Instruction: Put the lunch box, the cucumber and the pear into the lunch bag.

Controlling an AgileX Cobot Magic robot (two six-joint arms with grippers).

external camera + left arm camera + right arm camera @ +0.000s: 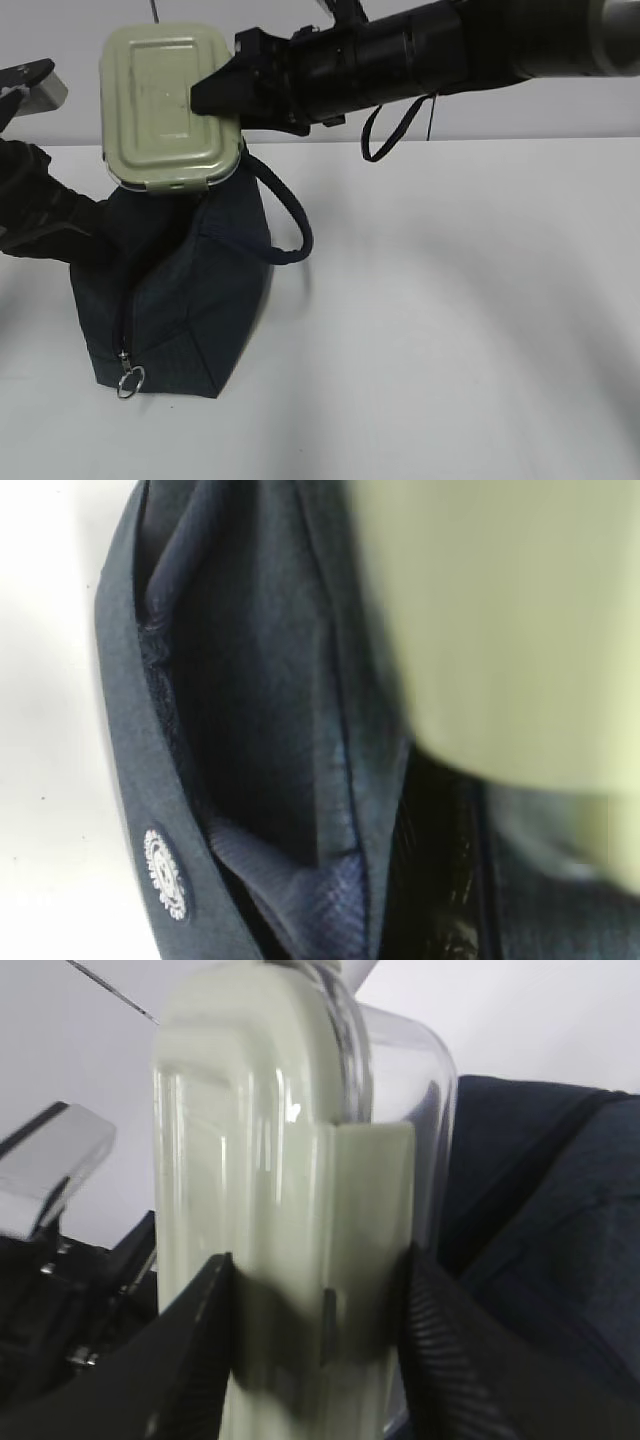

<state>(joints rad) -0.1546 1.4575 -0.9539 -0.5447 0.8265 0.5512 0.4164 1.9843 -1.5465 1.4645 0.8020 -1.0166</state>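
Observation:
My right gripper will let go of the lunch box down inside the navy lunch bag [172,262], between the bag's upright sides.
The lunch box [170,105], clear with a sage-green lid, stands on edge over the open top of the navy lunch bag [190,300]. Its lower edge is at the bag's mouth. My right gripper [225,100] is shut on the lunch box, with one finger on each face in the right wrist view [315,1260]. My left gripper [95,225] is at the bag's upper left rim and appears shut on the fabric. The left wrist view shows the bag's folded rim [250,680] very close, with the box [500,630] blurred above it. The cucumber and the pear are out of view.
The bag's strap handle [290,215] loops out to the right. Its zipper ring pull [130,381] hangs at the front bottom corner. A cable loop [395,130] dangles under my right arm. The white table [450,330] stretches to the right of the bag.

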